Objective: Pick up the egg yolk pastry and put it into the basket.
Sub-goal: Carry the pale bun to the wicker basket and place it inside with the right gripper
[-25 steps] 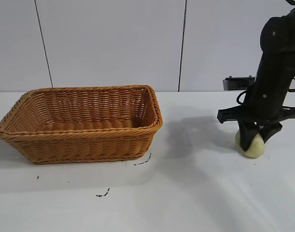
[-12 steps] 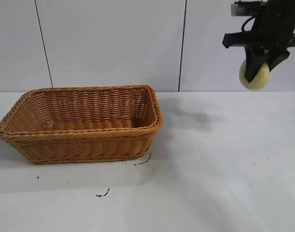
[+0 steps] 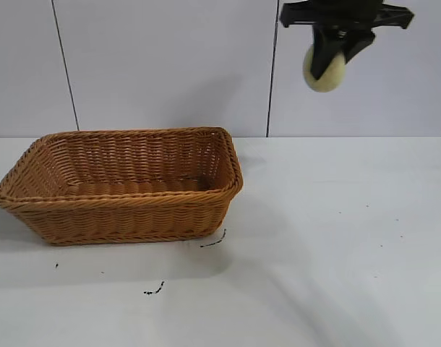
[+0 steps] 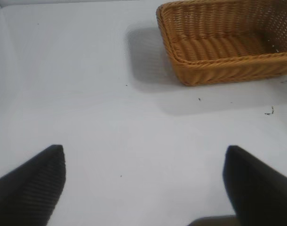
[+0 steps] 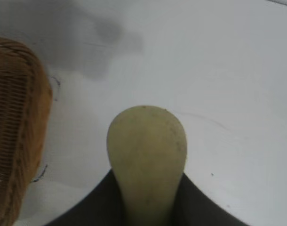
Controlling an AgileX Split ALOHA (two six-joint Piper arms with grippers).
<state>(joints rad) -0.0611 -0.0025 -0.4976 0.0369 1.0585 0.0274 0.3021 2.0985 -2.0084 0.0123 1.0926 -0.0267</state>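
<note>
Next, my right gripper lets go of the egg yolk pastry in the middle of the basket (image 3: 136, 183), just behind the basket's front rim.
My right gripper (image 3: 327, 58) is shut on the pale yellowish-green egg yolk pastry (image 3: 326, 72) and holds it high above the table, to the right of the basket. The right wrist view shows the pastry (image 5: 147, 150) squeezed between the two dark fingers (image 5: 91, 207). The orange-brown wicker basket (image 3: 119, 210) stands on the white table at the left; its end also shows in the right wrist view (image 5: 16, 117) and part of it in the left wrist view (image 4: 228, 66). My left gripper (image 4: 143, 183) is open and empty over bare table, away from the basket.
Small black marks (image 3: 154, 290) lie on the white table in front of the basket and near its right corner (image 3: 215, 241). A grey panelled wall (image 3: 170, 65) stands behind the table.
My right gripper has lifted the pastry off the table at the right, raised it high, and moved it left toward the basket. The basket has not moved.
</note>
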